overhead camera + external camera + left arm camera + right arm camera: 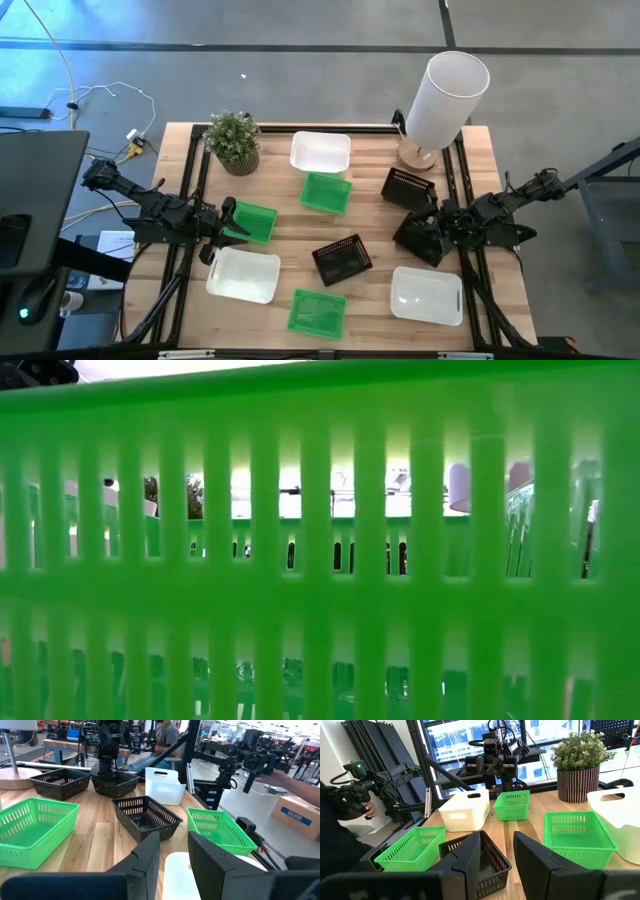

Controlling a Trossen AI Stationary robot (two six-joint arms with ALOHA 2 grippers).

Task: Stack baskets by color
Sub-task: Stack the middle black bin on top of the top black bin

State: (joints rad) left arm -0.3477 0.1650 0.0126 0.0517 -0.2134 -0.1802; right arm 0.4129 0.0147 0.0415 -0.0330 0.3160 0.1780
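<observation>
The near-side rim (pixel 409 250) of the black basket below my right gripper, the one facing the near white basket, should be gripped next by that gripper.
Several baskets lie scattered, each flat on the wooden table (pixel 290 245). White ones lie at the far middle (pixel 320 152), near left (pixel 243 275) and near right (pixel 427 295). Green ones are at the centre (pixel 326 192), the left (pixel 250 222) and the near edge (pixel 318 312). Black ones are at the middle (pixel 342 260) and the right (pixel 408 187), (pixel 420 238). My left gripper (pixel 174 855) hangs open and level at the left, over the left green basket. My right gripper (pixel 497 855) hangs open and level at the right, over a black basket. Neither gripper has anything between its fingers.
A potted plant (pixel 234 140) stands at the far left and a tall white cylinder (pixel 445 100) at the far right. The near-edge green basket's wall (pixel 320 560) fills the low view. A person (pixel 167 735) sits beyond the table.
</observation>
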